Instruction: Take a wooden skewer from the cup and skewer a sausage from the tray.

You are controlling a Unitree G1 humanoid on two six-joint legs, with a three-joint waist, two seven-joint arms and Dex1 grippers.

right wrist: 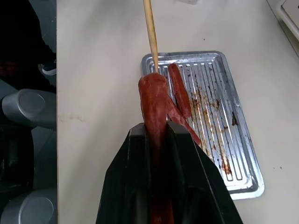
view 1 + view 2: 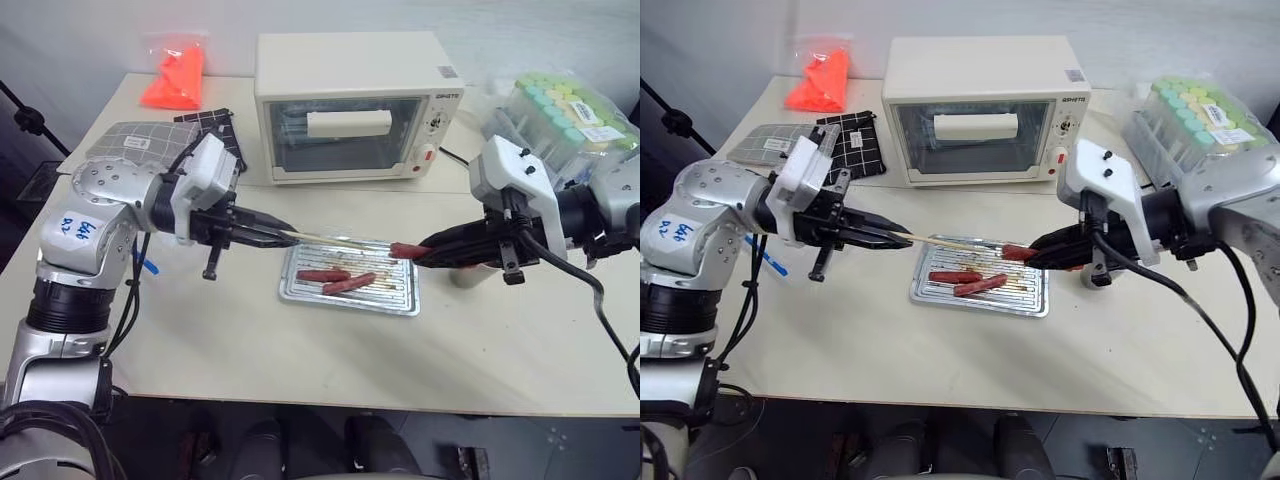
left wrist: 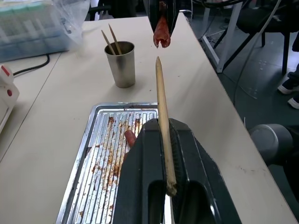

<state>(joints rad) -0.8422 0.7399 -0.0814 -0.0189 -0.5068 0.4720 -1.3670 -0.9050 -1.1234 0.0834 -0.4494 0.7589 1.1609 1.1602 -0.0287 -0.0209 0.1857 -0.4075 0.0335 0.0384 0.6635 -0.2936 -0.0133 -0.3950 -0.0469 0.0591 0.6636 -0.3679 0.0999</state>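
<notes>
My right gripper should release the reddish sausage once it is on my left gripper's skewer, doing so above the end [image 2: 446, 266] of the tray nearest the cup.
My left gripper [image 2: 281, 236] is shut on a wooden skewer [image 2: 335, 241], which points level to the right over the tray [image 2: 401, 301]. From the right, my right gripper [image 2: 424, 251] is shut on a reddish sausage [image 2: 402, 250] and holds it above the tray's far edge. In the left wrist view the skewer's tip [image 3: 158, 59] stops just short of the sausage's end [image 3: 161, 37]. Two more sausages [image 2: 323, 274] lie on the tray's ribbed bottom. The cup [image 3: 120, 64] stands past the tray's right end with two skewers in it, partly hidden behind my right gripper in the eye views.
A cream toaster oven [image 2: 355, 105] stands behind the tray. Capped tubes in plastic [image 2: 570, 110] sit at the back right. An orange bag [image 2: 175, 75], a checked black pouch [image 2: 215, 128] and a grey pad [image 2: 130, 140] lie at the back left.
</notes>
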